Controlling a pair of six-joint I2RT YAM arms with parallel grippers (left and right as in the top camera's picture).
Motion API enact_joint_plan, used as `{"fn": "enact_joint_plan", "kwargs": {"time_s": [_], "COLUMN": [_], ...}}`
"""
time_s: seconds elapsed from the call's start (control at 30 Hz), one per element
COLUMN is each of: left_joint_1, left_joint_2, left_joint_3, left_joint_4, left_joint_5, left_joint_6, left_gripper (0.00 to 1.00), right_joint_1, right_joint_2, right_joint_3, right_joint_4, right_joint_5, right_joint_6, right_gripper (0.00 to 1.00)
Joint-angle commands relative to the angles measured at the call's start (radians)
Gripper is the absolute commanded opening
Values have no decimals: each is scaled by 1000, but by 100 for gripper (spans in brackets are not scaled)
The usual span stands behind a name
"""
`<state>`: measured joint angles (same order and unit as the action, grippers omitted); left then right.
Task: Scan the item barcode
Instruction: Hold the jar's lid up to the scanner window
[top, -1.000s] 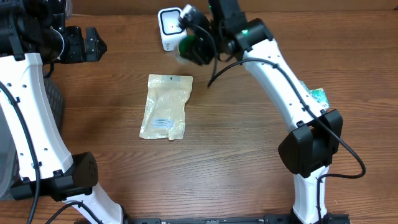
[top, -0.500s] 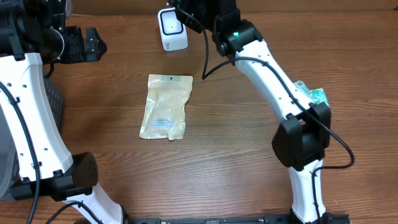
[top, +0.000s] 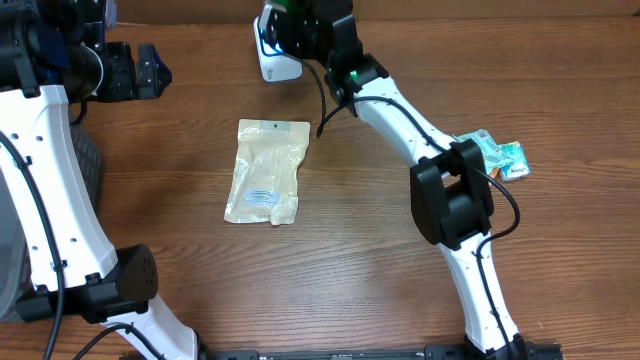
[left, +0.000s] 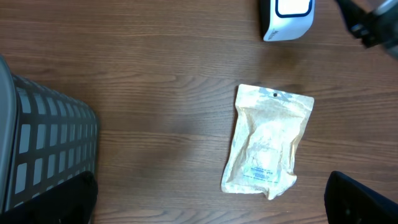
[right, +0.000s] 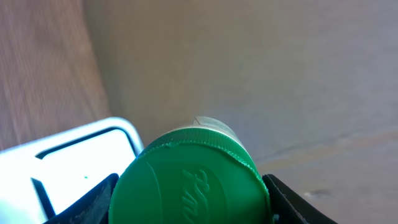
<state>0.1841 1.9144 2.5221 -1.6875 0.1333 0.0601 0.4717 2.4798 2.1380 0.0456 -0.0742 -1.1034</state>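
Note:
Next, my right gripper sets the green-lidded container, now at the table's far edge, down on the table (top: 441, 157) beside the green and orange packets, pouch side.
My right gripper (top: 297, 28) is at the table's far edge, shut on a green-lidded container (right: 189, 180). The round lid fills the space between the two black fingers (right: 287, 200). Just beside and below it is the white barcode scanner (top: 274, 62), whose bright face (right: 68, 163) shows at the left of the right wrist view. A beige pouch (top: 267, 170) lies flat on the table below the scanner. My left gripper (top: 148, 72) hangs open and empty at the far left, well clear of the pouch (left: 267, 146).
A grey mesh basket (left: 43, 143) stands at the table's left edge. Small green and orange packets (top: 500, 155) lie at the right, beside the right arm. The scanner (left: 287, 18) sits at the top of the left wrist view.
The right arm has swung left and toward the table's far edge, carrying the green-lidded container over the scanner. The left arm and the pouch have not moved.

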Motion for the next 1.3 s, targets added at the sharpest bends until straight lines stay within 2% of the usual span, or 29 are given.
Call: {"fn": "enact_joint_plan", "kwargs": {"time_s": [0.0, 0.13, 0.33, 0.47, 0.67, 1.03, 1.17, 1.27], "left_joint_1": [-1, -1, -1, -2, -1, -1, -1, -1], "left_joint_2": [6, 6, 6, 6, 6, 6, 6, 6], "left_joint_3": [0, 0, 0, 0, 0, 0, 0, 0], "left_joint_4": [-2, -2, -2, -2, -2, -2, -2, -2], "left_joint_5": [-4, -3, -3, -3, -6, -6, -6, -6], "left_joint_6": [15, 15, 15, 15, 15, 15, 15, 15], "left_gripper": [100, 100, 100, 100, 100, 99, 99, 100], "right_joint_1": [-1, -1, -1, -1, 5, 6, 7, 13], "right_joint_2": [-10, -10, -9, 1, 16, 18, 17, 13], "right_joint_3": [28, 28, 28, 28, 28, 28, 28, 28], "right_joint_4": [35, 35, 35, 3, 2, -3, -3, -2], "right_joint_5": [11, 10, 13, 13, 14, 5, -94, -161], "right_joint_6": [-135, -215, -224, -362, -460, -465, -462, -388], "right_gripper": [40, 40, 45, 45, 44, 44, 40, 41]}}
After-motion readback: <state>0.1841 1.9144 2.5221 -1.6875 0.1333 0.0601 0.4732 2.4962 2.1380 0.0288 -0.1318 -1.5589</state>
